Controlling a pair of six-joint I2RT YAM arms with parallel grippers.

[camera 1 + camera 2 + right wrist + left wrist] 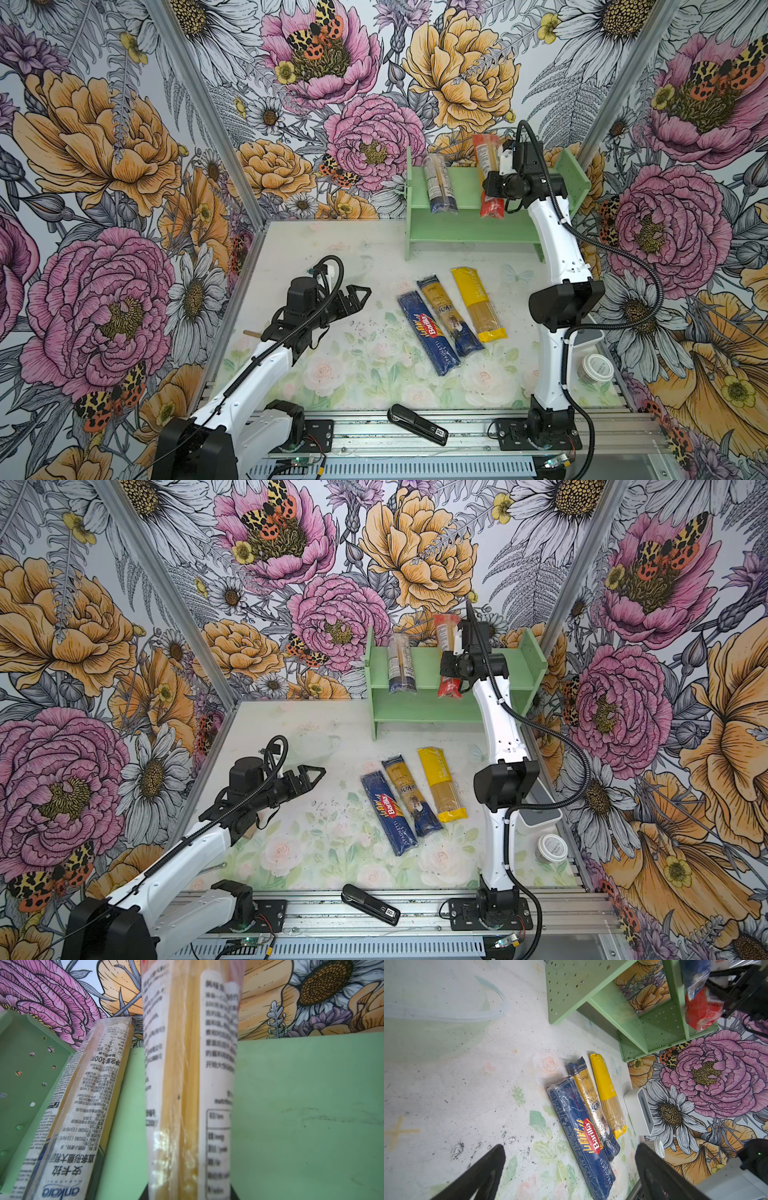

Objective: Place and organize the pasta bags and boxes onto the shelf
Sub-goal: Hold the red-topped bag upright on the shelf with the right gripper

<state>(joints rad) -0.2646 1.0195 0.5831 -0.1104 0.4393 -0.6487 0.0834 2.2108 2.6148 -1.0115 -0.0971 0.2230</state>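
Next, my right gripper puts down and releases the red-ended clear pack on the shelf's top level [489, 180] [191, 1114] next to the dark-blue-labelled pack.
The mint-green shelf [461, 189] [424, 669] stands at the back of the table. A clear, dark-blue-labelled pasta pack [439, 183] [83, 1118] lies on its top tier. To the right of it, my right gripper [496, 183] [190, 1192] is shut on the red-ended clear pack [484, 156] [187, 1084], held lengthwise over that tier with its red end past the front edge. The dark blue Barilla pack [428, 332] [583, 1134], the blue-gold pack [446, 313] [589, 1097] and the yellow pack [478, 303] [607, 1093] lie side by side on the table. My left gripper [359, 297] [570, 1148] hovers open to their left.
A black stapler [417, 424] lies at the table's front edge. A white-grey box [638, 1111] and a white-lidded jar [597, 368] stand by the right arm's base. A clear bowl [446, 1016] sits on the table left of the shelf.
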